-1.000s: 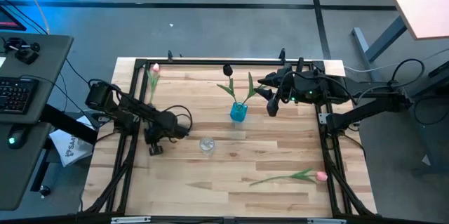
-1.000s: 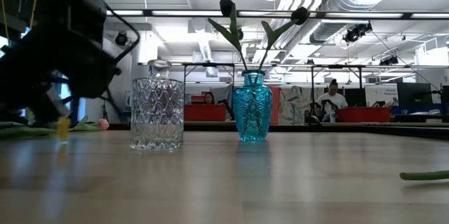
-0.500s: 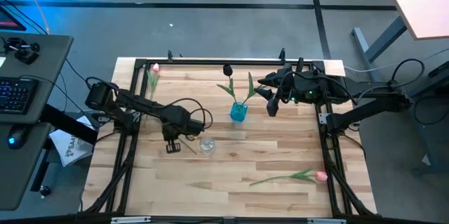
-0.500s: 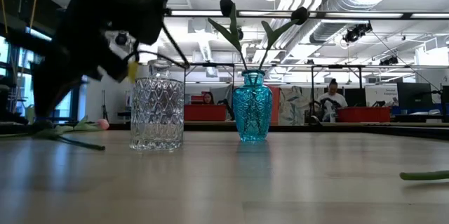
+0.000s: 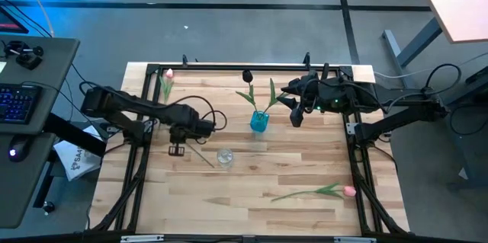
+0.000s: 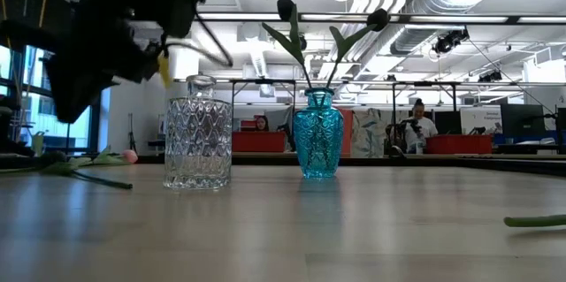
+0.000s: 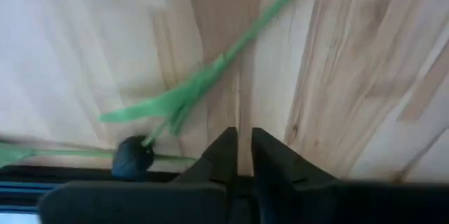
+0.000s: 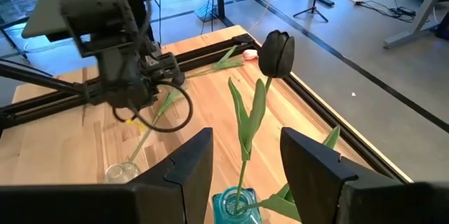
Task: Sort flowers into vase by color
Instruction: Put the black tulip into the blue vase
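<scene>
My left gripper's fingers are nearly shut with the dark tulip's stem outside them, so I will open them and take the stem where the leaves start [image 7: 222,62].
The blue vase [image 5: 259,121] [image 6: 317,145] holds two dark-headed tulips [image 6: 285,6] by their stems. A clear glass vase [image 5: 224,156] [image 6: 198,132] stands to its left. One pink tulip [image 5: 168,75] lies near the far left corner; a loose dark tulip's stem end [image 5: 202,155] reaches toward the clear vase. The other pink tulip [image 5: 348,191] lies flat near the right edge. My left gripper [image 5: 177,150] [image 7: 238,147] is slightly open and hangs above the loose dark tulip's stem [image 7: 231,48], left of the clear vase. My right gripper [image 5: 296,116] [image 8: 247,140] is open and hovers right of the blue vase.
A dark metal frame [image 5: 229,65] runs along the table's far edge and both sides. A dark tulip head [image 7: 133,155] sits on the stem in the left wrist view. Bare wood lies in the near middle [image 5: 244,197]. People sit in the room behind [image 6: 418,127].
My left gripper rose from near the table top, swung right toward the clear vase, then drew back a little toward the far left. The pink tulip stayed by the far left corner, and a dark tulip's stem now shows near the clear vase.
</scene>
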Motion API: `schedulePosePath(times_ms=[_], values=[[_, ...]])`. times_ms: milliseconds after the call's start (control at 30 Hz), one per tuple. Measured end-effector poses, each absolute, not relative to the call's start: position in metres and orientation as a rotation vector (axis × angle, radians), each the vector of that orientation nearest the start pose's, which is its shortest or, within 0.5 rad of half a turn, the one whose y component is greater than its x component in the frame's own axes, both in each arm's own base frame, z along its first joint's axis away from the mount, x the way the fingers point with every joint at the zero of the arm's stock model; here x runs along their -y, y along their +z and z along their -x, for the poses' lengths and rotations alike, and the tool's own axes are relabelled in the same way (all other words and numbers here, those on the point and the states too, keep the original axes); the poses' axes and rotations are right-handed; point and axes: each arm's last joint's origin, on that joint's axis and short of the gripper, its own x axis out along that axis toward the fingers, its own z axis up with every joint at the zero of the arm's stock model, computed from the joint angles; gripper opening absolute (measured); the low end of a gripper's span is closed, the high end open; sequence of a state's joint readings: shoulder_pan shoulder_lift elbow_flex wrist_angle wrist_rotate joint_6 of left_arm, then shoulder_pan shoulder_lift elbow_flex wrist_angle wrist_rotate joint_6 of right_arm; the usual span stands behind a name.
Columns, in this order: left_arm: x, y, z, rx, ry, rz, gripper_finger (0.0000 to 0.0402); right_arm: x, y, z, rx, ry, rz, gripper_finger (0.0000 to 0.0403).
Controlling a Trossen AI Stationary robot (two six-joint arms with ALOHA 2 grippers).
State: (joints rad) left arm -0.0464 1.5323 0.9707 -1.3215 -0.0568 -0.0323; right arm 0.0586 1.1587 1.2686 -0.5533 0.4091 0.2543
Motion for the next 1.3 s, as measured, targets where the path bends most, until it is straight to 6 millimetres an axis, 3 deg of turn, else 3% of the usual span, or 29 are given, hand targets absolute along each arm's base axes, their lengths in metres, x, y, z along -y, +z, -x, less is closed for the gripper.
schedulePosePath(times_ms=[367, 567, 900, 1200, 1300], values=[[-0.009, 0.185, -0.222, -1.818, -0.033, -0.067, 0.0154, -0.003, 0.377, -0.253, -0.441, -0.417, -0.180, 0.0161], [-0.016, 0.172, -0.213, -1.856, -0.117, -0.114, 0.0193, -0.004, 0.366, -0.266, -0.484, -0.423, -0.175, 0.0161], [-0.016, 0.151, -0.208, -1.799, -0.152, -0.151, 0.0200, -0.003, 0.386, -0.251, -0.363, -0.407, -0.208, 0.0161], [-0.016, 0.134, -0.202, -1.752, -0.225, -0.240, 0.0200, -0.003, 0.389, -0.248, -0.350, -0.408, -0.211, 0.0161], [-0.016, 0.133, -0.201, -1.755, -0.213, -0.247, 0.0183, -0.003, 0.390, -0.247, -0.348, -0.406, -0.211, 0.0161]])
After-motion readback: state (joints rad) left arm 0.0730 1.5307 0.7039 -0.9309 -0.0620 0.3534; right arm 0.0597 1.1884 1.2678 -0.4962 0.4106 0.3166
